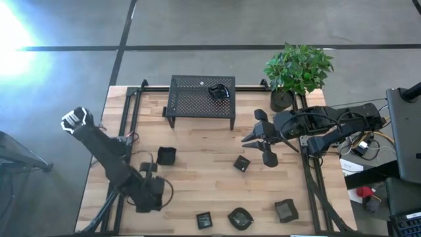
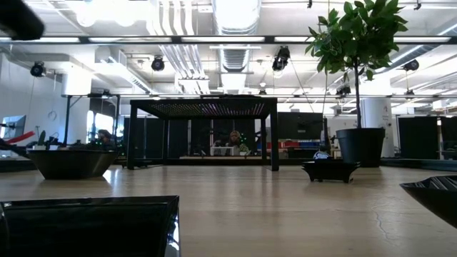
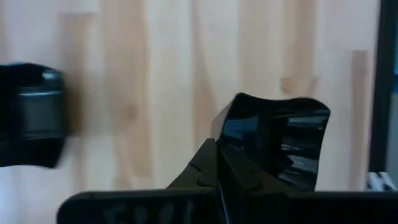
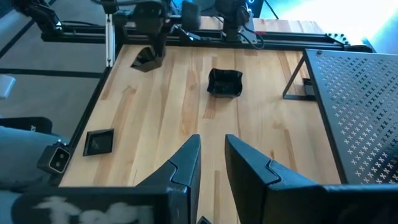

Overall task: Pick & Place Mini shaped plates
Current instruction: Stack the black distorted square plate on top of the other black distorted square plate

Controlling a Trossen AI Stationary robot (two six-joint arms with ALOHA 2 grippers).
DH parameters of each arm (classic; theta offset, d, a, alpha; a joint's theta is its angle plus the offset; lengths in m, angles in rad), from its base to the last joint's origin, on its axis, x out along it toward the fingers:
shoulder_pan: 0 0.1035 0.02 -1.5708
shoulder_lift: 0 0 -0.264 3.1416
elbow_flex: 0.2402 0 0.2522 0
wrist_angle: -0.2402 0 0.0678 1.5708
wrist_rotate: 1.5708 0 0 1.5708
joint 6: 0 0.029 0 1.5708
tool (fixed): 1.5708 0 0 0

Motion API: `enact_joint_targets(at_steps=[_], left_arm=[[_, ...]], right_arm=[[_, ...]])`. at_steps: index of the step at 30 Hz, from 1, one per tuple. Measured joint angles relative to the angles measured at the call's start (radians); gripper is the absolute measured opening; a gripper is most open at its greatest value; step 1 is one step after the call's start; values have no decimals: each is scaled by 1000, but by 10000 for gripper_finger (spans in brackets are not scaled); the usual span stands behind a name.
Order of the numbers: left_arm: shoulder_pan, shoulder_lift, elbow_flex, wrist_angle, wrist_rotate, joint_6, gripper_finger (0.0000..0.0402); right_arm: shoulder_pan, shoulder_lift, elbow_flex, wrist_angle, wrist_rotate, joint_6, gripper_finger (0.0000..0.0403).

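Note:
I should release the plate in my left gripper on top of the plate lying [image 1: 166,156] [image 3: 28,117] between that gripper and the mesh stand.
Several mini shaped plates, small, black and glossy, lie on the wooden table: one [image 1: 166,156] beside my left gripper, one [image 1: 241,163] mid-table, and three [image 1: 204,220] [image 1: 240,218] [image 1: 286,210] along the near edge. Another [image 1: 219,91] sits on top of the black mesh stand [image 1: 202,99]. My left gripper [image 1: 146,170] is at the near left, shut on one more plate [image 3: 273,143], which also shows in the right wrist view [image 4: 146,58]. My right gripper [image 4: 211,155] hovers open and empty right of centre [image 1: 263,141]. My left gripper pinches the plate's rim [image 3: 231,155] at one side between its two fingers. The fingers come from above, pointing steeply down. The plate hangs tilted, lifted clear of the table.
The mesh stand is at the far middle, with a potted plant [image 1: 296,72] at the far right. Black frame rails [image 1: 135,105] run along the table's left and right sides. Bare wood lies between the stand and the near plates.

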Motion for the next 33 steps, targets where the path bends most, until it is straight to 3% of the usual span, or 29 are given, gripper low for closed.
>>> enact_joint_targets(at_steps=[5,12,21,33], left_arm=[[100,-78,13,-75,-36,120,0],[336,-167,13,-81,-42,435,0],[695,-165,11,-87,98,784,0],[769,-67,-32,-102,118,906,0]], right_arm=[[0,0,0,0,0,-1,68],[0,0,0,0,0,-26,68],[0,0,0,0,0,-27,68],[0,0,0,-1,0,-26,68]])
